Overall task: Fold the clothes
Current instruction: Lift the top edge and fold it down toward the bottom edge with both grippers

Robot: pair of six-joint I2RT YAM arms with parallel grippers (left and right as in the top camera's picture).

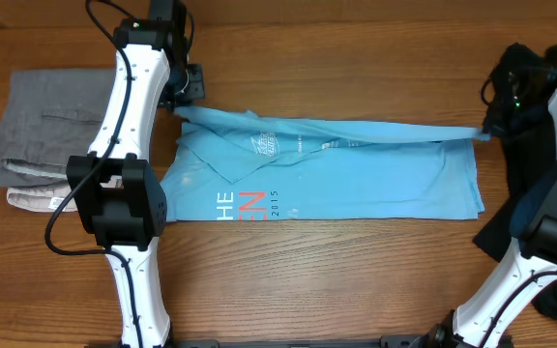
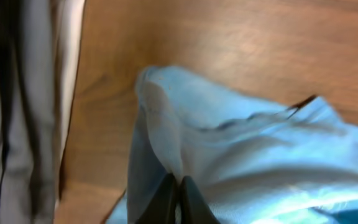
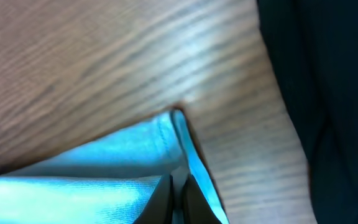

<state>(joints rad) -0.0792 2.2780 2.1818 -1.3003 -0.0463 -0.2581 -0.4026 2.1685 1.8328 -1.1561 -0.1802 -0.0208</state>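
I should use my right gripper to let go of the lifted T-shirt corner on the shirt's near corner (image 1: pixel 479 207), beside the dark clothing.
The clothes, a light blue T-shirt (image 1: pixel 356 179), lie spread across the table's middle, with white and red lettering near the front left edge. Its far edge is lifted and stretched taut between both arms. My left gripper (image 1: pixel 180 108) is shut on the shirt's far left corner. In the left wrist view the black fingertips (image 2: pixel 166 199) pinch a bunched fold of the shirt (image 2: pixel 241 149). At the far right corner my right gripper (image 1: pixel 484 130) is shut on the fabric. The right wrist view shows the dark fingers (image 3: pixel 194 202) clamping the blue hem (image 3: pixel 104 180) at that corner.
A folded grey garment (image 1: pixel 42 135) lies at the table's left, also visible as the grey cloth (image 2: pixel 17 99) in the left wrist view. Dark clothing (image 1: pixel 530 222) is heaped at the right edge, seen as dark fabric (image 3: pixel 328 93) in the right wrist view.
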